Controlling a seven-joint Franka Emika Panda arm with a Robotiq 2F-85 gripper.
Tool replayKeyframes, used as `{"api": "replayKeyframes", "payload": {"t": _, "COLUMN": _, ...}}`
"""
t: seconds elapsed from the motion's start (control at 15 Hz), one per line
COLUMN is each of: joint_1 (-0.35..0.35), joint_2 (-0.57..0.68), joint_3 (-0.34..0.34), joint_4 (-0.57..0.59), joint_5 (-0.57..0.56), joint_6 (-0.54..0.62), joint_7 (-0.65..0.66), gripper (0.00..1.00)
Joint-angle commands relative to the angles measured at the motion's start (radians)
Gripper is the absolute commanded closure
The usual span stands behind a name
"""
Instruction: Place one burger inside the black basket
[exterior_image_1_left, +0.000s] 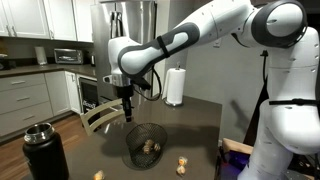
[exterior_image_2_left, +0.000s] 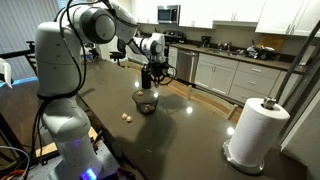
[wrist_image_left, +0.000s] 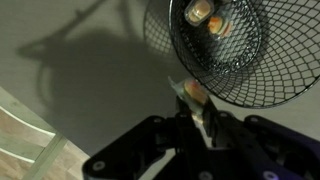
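Note:
The robot's gripper will release the small tan burger on the black basket's bottom beside the burgers (exterior_image_1_left: 141, 144) (wrist_image_left: 225, 48), toward the chair. The small tan burger is now held just beside the basket.
The black basket (exterior_image_1_left: 133, 152) stands on the dark table; it also shows in the other exterior view (exterior_image_2_left: 146, 104) and at the top right of the wrist view (wrist_image_left: 235, 70). Three tan burgers (wrist_image_left: 200, 12) lie inside it (exterior_image_1_left: 150, 147). My gripper (exterior_image_1_left: 127, 110) hangs just above the basket's rim, a little to one side (exterior_image_2_left: 149, 80). In the wrist view its fingers (wrist_image_left: 193, 100) are shut on a small tan burger (wrist_image_left: 190, 91), held over the table right beside the basket's edge.
More burgers lie loose on the table (exterior_image_1_left: 181, 160), (exterior_image_1_left: 100, 175), (exterior_image_2_left: 127, 116). A black flask (exterior_image_1_left: 45, 150) stands at the near corner. A paper towel roll (exterior_image_1_left: 175, 87), (exterior_image_2_left: 252, 130) stands on the table. A chair back (exterior_image_1_left: 100, 117) is at the table edge.

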Motion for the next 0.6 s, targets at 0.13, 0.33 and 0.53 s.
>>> {"api": "replayKeyframes", "payload": {"t": 0.13, "joint_1": -0.02, "joint_2": -0.187, "joint_3": -0.012, "joint_4": -0.221, "joint_5": 0.074, "joint_6": 0.027, "joint_7": -0.022, "gripper": 0.91}}
{"api": "replayKeyframes", "payload": {"t": 0.33, "joint_1": -0.014, "joint_2": -0.23, "joint_3": -0.028, "joint_4": -0.275, "joint_5": 0.114, "joint_6": 0.014, "joint_7": -0.033, "gripper": 0.91}}
{"api": "replayKeyframes", "payload": {"t": 0.53, "joint_1": -0.009, "joint_2": -0.237, "joint_3": -0.039, "joint_4": -0.292, "joint_5": 0.143, "joint_6": 0.001, "joint_7": -0.039, "gripper": 0.91}}
